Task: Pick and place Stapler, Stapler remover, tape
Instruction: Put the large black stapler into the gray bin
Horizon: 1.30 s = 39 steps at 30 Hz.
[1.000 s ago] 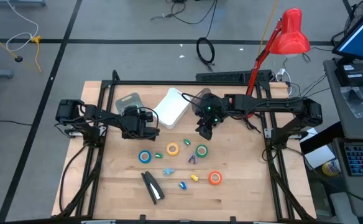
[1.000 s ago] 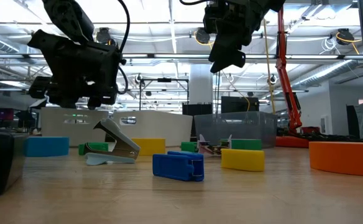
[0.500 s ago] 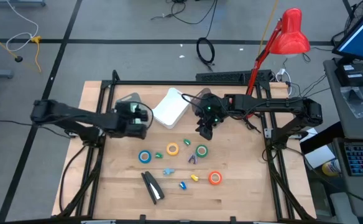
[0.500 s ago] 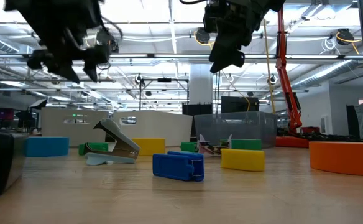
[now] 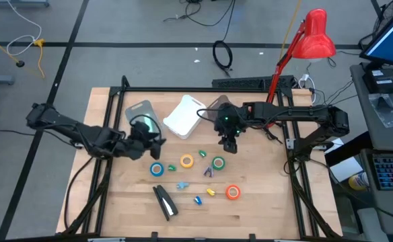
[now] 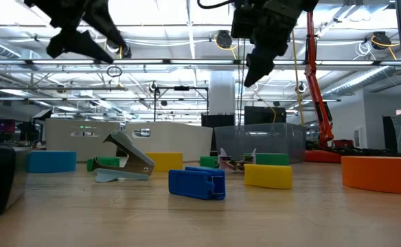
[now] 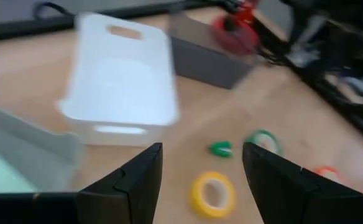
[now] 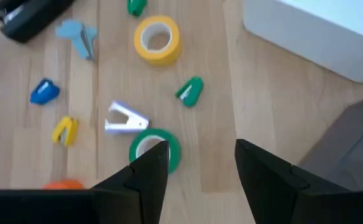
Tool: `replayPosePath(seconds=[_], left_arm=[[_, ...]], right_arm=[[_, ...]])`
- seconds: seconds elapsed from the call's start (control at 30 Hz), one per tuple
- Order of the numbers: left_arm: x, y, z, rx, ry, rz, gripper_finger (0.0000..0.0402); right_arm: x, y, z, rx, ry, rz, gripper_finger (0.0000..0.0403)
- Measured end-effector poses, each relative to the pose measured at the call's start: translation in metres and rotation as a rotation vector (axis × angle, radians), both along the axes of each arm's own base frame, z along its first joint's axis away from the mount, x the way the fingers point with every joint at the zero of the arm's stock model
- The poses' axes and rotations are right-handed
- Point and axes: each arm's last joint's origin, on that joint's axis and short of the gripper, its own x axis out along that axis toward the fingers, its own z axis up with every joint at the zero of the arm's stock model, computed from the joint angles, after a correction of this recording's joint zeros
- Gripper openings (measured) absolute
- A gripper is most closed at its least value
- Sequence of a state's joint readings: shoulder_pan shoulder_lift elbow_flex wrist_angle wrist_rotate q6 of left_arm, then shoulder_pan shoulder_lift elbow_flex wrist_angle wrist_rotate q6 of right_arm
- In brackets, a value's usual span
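Note:
The robot's left gripper will next move to the black stapler near the front edge of the table and close on the middle of the stapler's thin base (image 5: pixel 160 204).
On the wooden table lie the blue tape (image 5: pixel 157 169), yellow tape (image 5: pixel 186 161), green tape (image 5: pixel 218 163) and orange tape (image 5: pixel 233 192). The black stapler (image 5: pixel 164 202) lies near the front edge. The white stapler remover (image 8: pixel 124 119) rests beside the green tape (image 8: pixel 153 149). My left gripper (image 5: pixel 147 138) hangs open high above the table, left of the tapes, with the yellow tape (image 7: pixel 212 194) ahead of it. My right gripper (image 5: pixel 229 142) hangs open above the green tape. Neither holds anything.
A clear bin (image 5: pixel 140 111), a white bin (image 5: pixel 185 115) and a grey bin (image 5: pixel 217 104) stand in a row at the far side. Small green, blue and yellow clips (image 8: pixel 64 129) and a light-blue piece (image 8: pixel 79 34) lie among the tapes.
My left gripper has risen well above the table and tipped from pointing steeply down to a shallow slant, as its arm drew back toward the left edge. My right gripper has stayed in place and rolled a little about its own line. Nothing on the table has moved.

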State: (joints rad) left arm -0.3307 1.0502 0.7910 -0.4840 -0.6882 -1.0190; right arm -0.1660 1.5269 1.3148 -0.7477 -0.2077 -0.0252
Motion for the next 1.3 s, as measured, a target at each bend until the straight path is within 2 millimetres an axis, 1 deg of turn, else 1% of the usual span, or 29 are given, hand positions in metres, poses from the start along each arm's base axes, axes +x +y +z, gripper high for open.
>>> replayPosePath(seconds=[0.1, 0.23, 0.33, 0.4, 0.5, 0.67, 0.8, 0.97, 1.13, 1.23, 1.3], left_arm=[[0.008, -0.011, -0.003, -0.046, -0.036, -0.027, 0.0225], [0.018, -0.025, -0.012, -0.113, -0.053, -0.05, 0.0225], [0.023, -0.035, -0.019, -0.172, -0.059, -0.06, 0.0225], [0.026, -0.041, -0.024, -0.2, -0.059, -0.065, 0.0225], [0.029, -0.049, -0.027, -0.238, -0.07, -0.077, 0.0225], [0.032, -0.054, -0.029, -0.264, -0.088, -0.089, 0.0225], [0.036, -0.055, -0.025, -0.279, -0.098, -0.107, 0.0225], [0.045, -0.06, -0.011, -0.264, -0.082, -0.128, 0.0225], [0.059, -0.07, 0.003, -0.264, -0.037, -0.144, 0.0225], [0.069, -0.08, 0.01, -0.26, 0.01, -0.167, 0.0225], [0.079, -0.09, 0.016, -0.271, 0.039, -0.192, 0.0225]], right_arm=[[-0.001, -0.003, 0.0, -0.017, -0.001, 0.023, 0.018], [-0.006, -0.008, 0.009, -0.033, -0.043, 0.015, 0.018], [-0.019, -0.01, 0.011, -0.042, -0.107, -0.008, 0.018], [-0.032, -0.01, 0.011, -0.049, -0.172, -0.03, 0.018], [-0.054, -0.007, 0.006, -0.038, -0.23, -0.071, 0.018], [-0.093, 0.001, -0.003, -0.003, -0.318, -0.139, 0.018], [-0.121, 0.007, -0.013, 0.043, -0.43, -0.204, 0.018], [-0.149, 0.014, -0.026, 0.035, -0.55, -0.199, 0.018], [-0.169, 0.018, -0.036, 0.022, -0.627, -0.191, 0.018], [-0.177, 0.021, -0.043, 0.036, -0.649, -0.202, 0.018], [-0.183, 0.022, -0.046, 0.04, -0.668, -0.206, 0.018]])
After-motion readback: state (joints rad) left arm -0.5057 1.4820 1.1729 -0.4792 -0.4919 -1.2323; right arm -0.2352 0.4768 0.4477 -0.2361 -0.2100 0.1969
